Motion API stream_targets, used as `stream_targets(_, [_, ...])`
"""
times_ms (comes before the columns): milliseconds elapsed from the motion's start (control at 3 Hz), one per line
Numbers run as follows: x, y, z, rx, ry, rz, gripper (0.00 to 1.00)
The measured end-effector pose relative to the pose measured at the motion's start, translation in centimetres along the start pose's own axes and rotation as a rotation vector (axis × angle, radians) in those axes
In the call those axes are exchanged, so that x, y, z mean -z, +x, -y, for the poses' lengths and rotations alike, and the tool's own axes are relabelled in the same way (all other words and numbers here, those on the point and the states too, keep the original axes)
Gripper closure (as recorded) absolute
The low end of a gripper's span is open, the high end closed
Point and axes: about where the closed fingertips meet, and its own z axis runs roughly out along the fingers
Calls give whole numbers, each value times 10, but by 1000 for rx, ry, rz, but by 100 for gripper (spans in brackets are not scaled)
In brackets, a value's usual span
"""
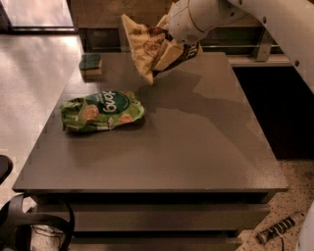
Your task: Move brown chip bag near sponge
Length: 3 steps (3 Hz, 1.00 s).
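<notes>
My gripper has the brown chip bag. It will let go of it on the table (117, 66) close beside the sponge, just behind the green chip bag.
My gripper (172, 45) is shut on the brown chip bag (144, 49) and holds it in the air above the far middle of the grey table (196, 147). The bag hangs crumpled, its tan edge pointing down and left. The sponge (91, 64), dark green on top with a yellow base, sits at the table's far left corner, to the left of the bag and below it. My white arm (255, 14) comes in from the upper right.
A green chip bag (102, 111) lies flat on the left part of the table, nearer than the sponge. A wall and rail run behind the table. A dark drop lies past the right edge. A cable end lies on the floor at the lower right (277, 229).
</notes>
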Motion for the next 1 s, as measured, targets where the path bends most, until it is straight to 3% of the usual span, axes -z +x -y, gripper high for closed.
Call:
stream_targets(333, [-45,-11,21,55,16,43,100])
stream_targets(667, [-79,-31,36,109,57,21,100])
stream_targets(1000, [-114,-37,40,136,69,-19,100])
